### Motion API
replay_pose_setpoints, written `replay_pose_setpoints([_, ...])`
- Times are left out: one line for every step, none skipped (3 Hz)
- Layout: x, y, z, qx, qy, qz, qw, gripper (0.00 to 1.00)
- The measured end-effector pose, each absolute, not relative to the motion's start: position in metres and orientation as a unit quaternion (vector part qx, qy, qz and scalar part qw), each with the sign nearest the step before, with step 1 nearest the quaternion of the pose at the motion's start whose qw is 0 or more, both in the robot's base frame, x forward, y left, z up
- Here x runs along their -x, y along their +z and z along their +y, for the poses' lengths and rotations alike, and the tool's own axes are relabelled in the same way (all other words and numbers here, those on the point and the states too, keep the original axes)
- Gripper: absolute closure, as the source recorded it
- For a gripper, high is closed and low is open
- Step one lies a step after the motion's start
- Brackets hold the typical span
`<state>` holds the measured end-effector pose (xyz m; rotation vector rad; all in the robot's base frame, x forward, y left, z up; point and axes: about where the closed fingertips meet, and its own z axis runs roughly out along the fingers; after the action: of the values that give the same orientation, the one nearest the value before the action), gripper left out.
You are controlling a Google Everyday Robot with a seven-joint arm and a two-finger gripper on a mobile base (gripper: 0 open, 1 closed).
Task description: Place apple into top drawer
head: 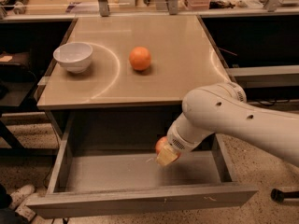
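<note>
Next, I release the red apple on the grey bottom near the middle of the top drawer [158, 157].
The top drawer [117, 174] is pulled open below the tan table, its grey floor bare. My gripper [166, 154] reaches down from the white arm on the right into the drawer's right half. It is shut on the red apple [161, 144], which shows partly behind the pale fingertips [167, 157]. The apple hangs just above the drawer floor, near the back of the drawer.
On the table [177, 78] stand a white bowl [73, 56] at the left and an orange fruit [140, 58] in the middle. The white arm [233, 120] covers the drawer's right side. Dark shelving flanks the table on both sides. A shoe [16, 195] lies at the lower left.
</note>
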<state>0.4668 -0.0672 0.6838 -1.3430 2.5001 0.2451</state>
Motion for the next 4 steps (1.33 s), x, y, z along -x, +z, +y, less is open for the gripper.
replay_pose_setpoints([-0.483,0.668,-0.059,0.445,0.092,0.875,0.168,1.0])
replay_pose_setpoints([-0.493,0.649,-0.051,0.423,0.104,0.881,0.183,1.0])
replay_pose_setpoints([-0.499,0.635,-0.048,0.407,0.107,0.887,0.193,1.0])
replay_pose_setpoints([-0.495,0.617,-0.048,0.395,0.119,0.892,0.187,1.0])
